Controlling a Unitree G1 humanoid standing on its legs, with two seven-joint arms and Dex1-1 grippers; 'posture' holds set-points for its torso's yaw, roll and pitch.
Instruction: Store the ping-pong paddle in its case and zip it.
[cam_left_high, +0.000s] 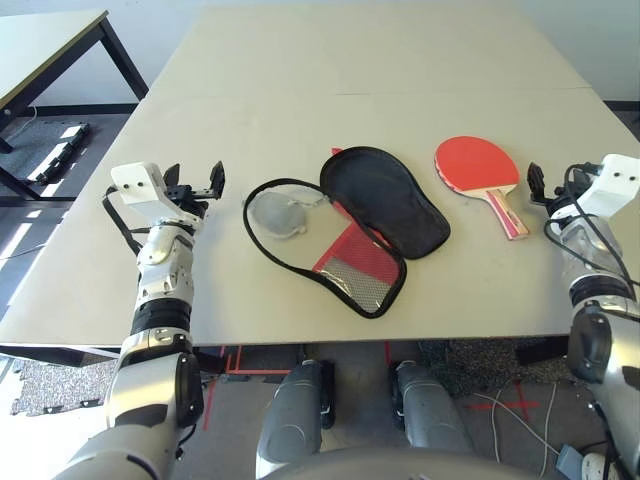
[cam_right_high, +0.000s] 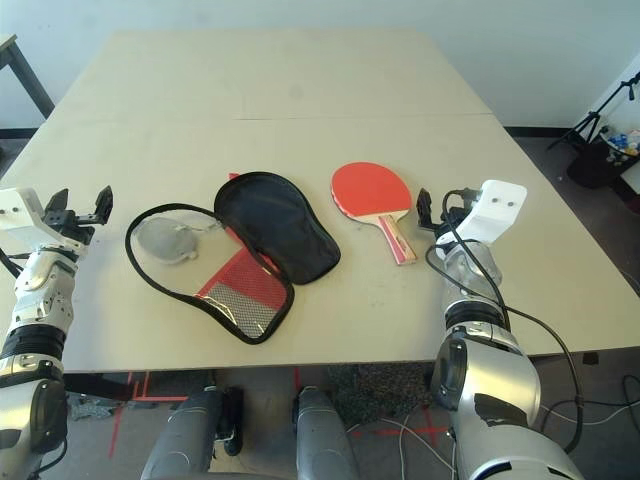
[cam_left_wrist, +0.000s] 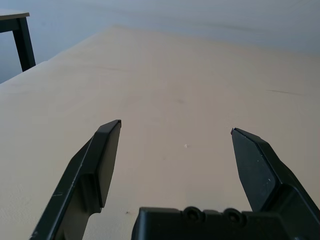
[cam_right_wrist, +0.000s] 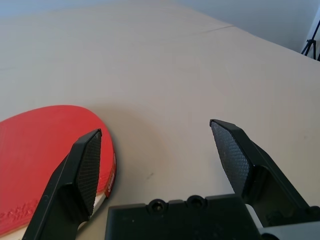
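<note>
The robot's right gripper needs to next move to the middle of the handle (cam_left_high: 504, 212) on the ping-pong paddle and close there.
The ping-pong paddle (cam_left_high: 478, 163) lies flat on the table's right half, red face up, its pale handle pointing toward me. The case (cam_left_high: 385, 200) lies unzipped at the table's middle: the black-lined flap is folded back to the right, and the red half with the mesh pocket (cam_left_high: 352, 268) faces up. A grey-white soft lump (cam_left_high: 275, 214) rests inside its left loop of zipper edging. My left gripper (cam_left_high: 195, 176) hovers open to the left of the case, holding nothing. My right gripper (cam_right_high: 437, 207) stands open just right of the paddle, whose red face (cam_right_wrist: 45, 150) sits beside one finger.
The pale table (cam_left_high: 380, 70) stretches far back, with a seam across its middle. A second table (cam_left_high: 40, 40) stands at the back left, and a black tripod (cam_right_high: 605, 105) at the far right. Cables lie on the floor below the table's front edge.
</note>
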